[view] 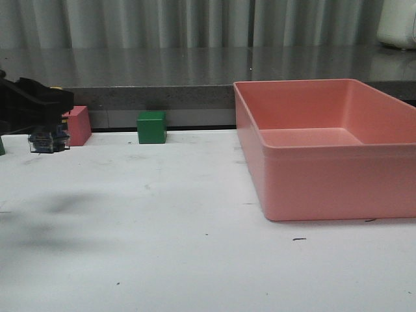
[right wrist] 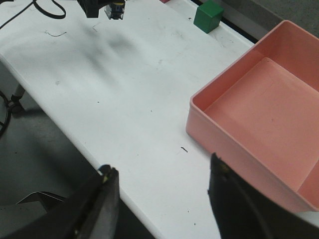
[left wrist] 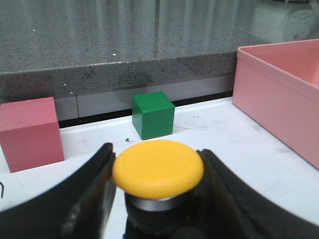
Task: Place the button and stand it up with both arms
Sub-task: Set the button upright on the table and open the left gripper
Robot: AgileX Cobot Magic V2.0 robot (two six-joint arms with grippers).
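Note:
The robot's left gripper should release the button standing upright on the white table [view: 67,196] in front of the pink cube.
The button [left wrist: 158,168] has a yellow-orange mushroom cap on a black collar. My left gripper [left wrist: 157,149] is shut on it, a black finger on each side, the cap facing the camera. In the front view the left gripper [view: 47,130] is at the far left, holding the button's dark bluish base [view: 49,142] a little above the white table, with its shadow below. It also shows at the far edge of the right wrist view, as the left gripper [right wrist: 102,7] with the button [right wrist: 116,10]. My right gripper [right wrist: 162,172] is open and empty above the table's front edge.
A large pink bin [view: 325,153] stands on the right of the table; it also shows in the right wrist view [right wrist: 259,124]. A green cube [view: 151,127] and a pink cube [view: 78,125] stand at the back left by the grey ledge.

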